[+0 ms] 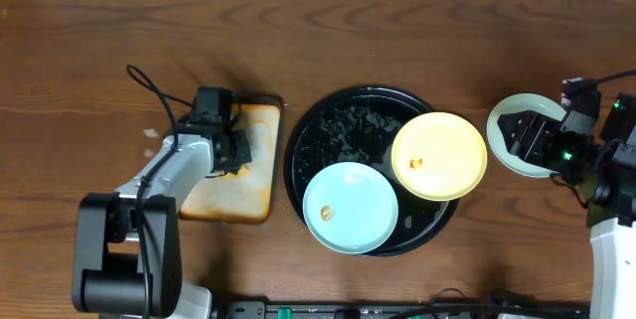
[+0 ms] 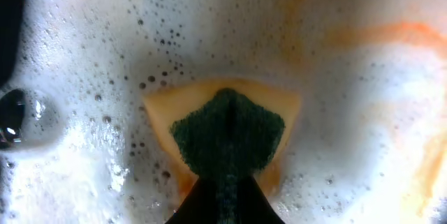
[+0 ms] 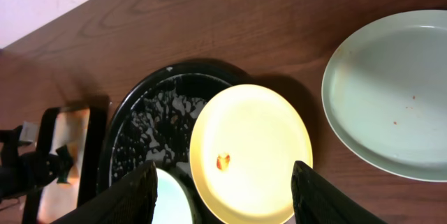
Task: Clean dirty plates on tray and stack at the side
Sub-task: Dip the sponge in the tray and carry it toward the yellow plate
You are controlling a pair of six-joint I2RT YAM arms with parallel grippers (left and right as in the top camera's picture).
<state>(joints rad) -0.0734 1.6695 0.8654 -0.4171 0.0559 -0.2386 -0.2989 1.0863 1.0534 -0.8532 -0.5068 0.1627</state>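
The yellow plate's edge [image 1: 484, 165] [image 3: 311, 161] on the side facing the mint plate that lies on the table should be grabbed next by my right gripper.
The round black tray [image 1: 295, 160] holds a yellow plate [image 1: 438, 155] and a pale mint plate [image 1: 350, 208], each with an orange smear at its centre. The yellow one overhangs the tray's right rim. A second mint plate [image 1: 507, 112] lies on the table right of the tray, with only tiny specks on it. My right gripper [image 1: 519, 140] hovers over that plate, open and empty. In the right wrist view, its fingers [image 3: 133, 196] frame the yellow plate [image 3: 251, 151]. My left gripper [image 2: 227, 185] is shut on a green sponge [image 2: 227, 137], pressed into white foam.
A rectangular orange-stained tray [image 1: 253, 195] sits left of the black tray, and the left arm reaches over it. Foam streaks cover the bare back part of the black tray [image 3: 150, 112]. Cables and the arm bases line the table's front edge.
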